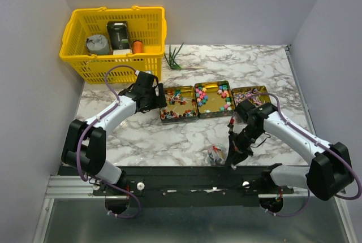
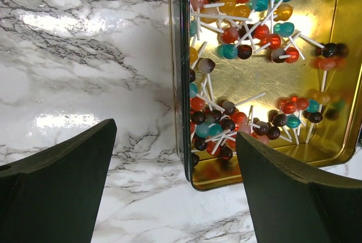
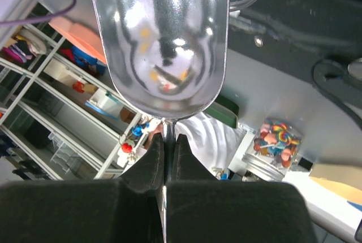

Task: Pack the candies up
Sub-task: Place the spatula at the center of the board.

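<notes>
Next, my right gripper releases the metal scoop on the table (image 1: 281, 124) between the tin of rainbow-swirled candy and the grey wall.
Three open gold tins stand in a row: the left tin (image 1: 179, 104), the middle tin (image 1: 214, 99) and the right tin (image 1: 250, 95). Each holds mixed-colour candies (image 1: 216, 97). In the left wrist view the left tin (image 2: 334, 85) holds small lollipop candies (image 2: 226, 124) on white sticks. My left gripper (image 2: 175, 133) (image 1: 160, 105) hangs open over that tin's left edge, nothing between its fingers. My right gripper (image 3: 168, 138) (image 1: 233, 157) is shut on the thin handle of a shiny metal scoop (image 3: 164, 39), tipped over a clear jar near the table's near edge. The clear jar holds candies (image 1: 214, 155).
A yellow basket (image 1: 79, 62) at the back left holds a grey round thing, a dark box and an orange item. A green sprig (image 1: 174, 57) lies behind the tins. Grey walls close in both sides. A black rail (image 1: 181, 176) runs along the near edge.
</notes>
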Tool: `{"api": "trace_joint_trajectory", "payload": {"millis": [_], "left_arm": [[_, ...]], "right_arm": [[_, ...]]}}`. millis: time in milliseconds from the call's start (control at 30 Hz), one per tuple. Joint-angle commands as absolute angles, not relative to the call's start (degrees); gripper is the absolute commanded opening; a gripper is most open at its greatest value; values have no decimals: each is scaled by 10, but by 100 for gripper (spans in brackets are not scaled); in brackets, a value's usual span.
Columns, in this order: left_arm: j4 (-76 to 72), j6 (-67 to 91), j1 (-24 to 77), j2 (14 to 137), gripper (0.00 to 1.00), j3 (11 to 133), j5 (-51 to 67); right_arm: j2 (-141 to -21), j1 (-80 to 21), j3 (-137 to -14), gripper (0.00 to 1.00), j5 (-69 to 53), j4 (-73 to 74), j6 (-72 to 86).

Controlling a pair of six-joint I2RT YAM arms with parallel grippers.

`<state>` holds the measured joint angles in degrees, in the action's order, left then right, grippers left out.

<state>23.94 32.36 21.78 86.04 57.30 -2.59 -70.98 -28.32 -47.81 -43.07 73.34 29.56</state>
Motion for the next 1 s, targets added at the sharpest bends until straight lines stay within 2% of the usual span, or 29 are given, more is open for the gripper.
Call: {"api": "trace_joint_trajectory", "payload": {"millis": [0, 300, 700, 967], "left_arm": [[248, 317, 217, 850, 99, 578, -47], [250, 316, 217, 851, 99, 582, -47], [251, 317, 217, 848, 99, 582, -53], [252, 316, 217, 846, 99, 582, -54]], "right_arm": [[-744, -265, -500, 1, -383, 675, 298], [-791, -245, -531, 1, -408, 613, 322], [-681, -243, -474, 1, -511, 621, 418], [-650, -235, -460, 1, -551, 606, 482]]}}
